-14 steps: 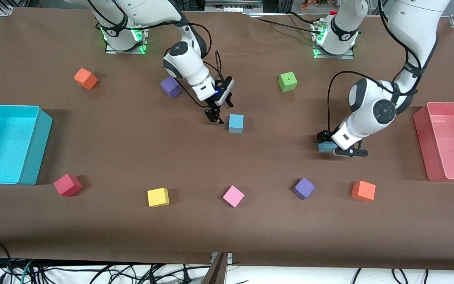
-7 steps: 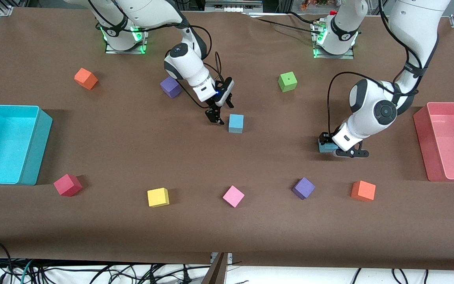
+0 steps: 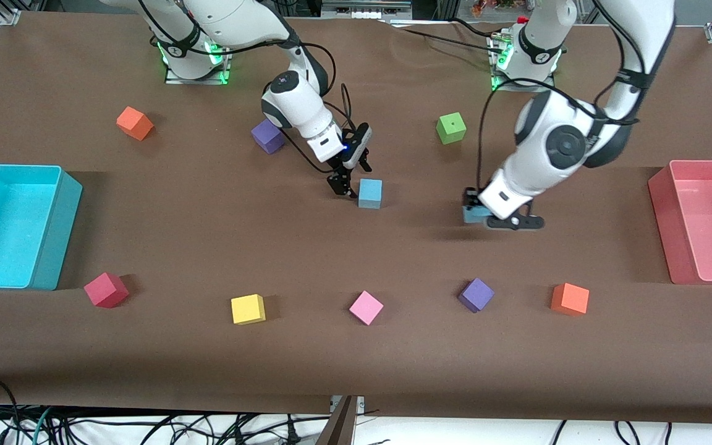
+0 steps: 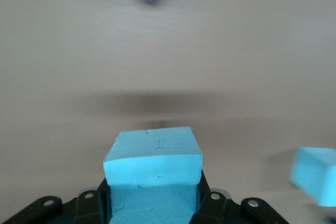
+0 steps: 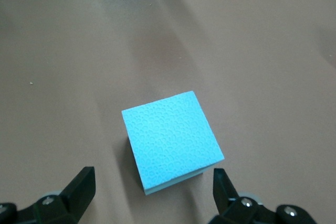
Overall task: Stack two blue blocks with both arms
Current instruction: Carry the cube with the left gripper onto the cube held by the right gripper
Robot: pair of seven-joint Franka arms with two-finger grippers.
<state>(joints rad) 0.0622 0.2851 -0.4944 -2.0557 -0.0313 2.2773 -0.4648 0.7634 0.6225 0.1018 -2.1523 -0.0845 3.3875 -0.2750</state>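
Note:
My left gripper is to release its blue block on top of the resting blue block (image 3: pixel 366 192) (image 4: pixel 318 170) beside my right gripper.
One blue block (image 3: pixel 369 193) rests on the brown table near its middle; it also shows in the right wrist view (image 5: pixel 170 140). My right gripper (image 3: pixel 353 179) is open just above and beside it, with the block ahead of the spread fingers (image 5: pixel 79 187). My left gripper (image 3: pixel 479 214) is shut on the second blue block (image 3: pixel 471 214) and holds it above the table, toward the left arm's end from the resting block. In the left wrist view the held block (image 4: pixel 153 161) fills the jaws and the resting block (image 4: pixel 315 174) shows at the edge.
A cyan bin (image 3: pixel 10 225) stands at the right arm's end and a pink bin (image 3: pixel 702 222) at the left arm's end. Purple (image 3: pixel 267 136) and green (image 3: pixel 451 128) cubes lie farther from the front camera. Pink (image 3: pixel 366 307), purple (image 3: pixel 476 294) and orange (image 3: pixel 569 298) cubes lie nearer.
My left gripper has lifted its blue block off the table and carried it toward the resting block. My right gripper has edged slightly closer to the resting block.

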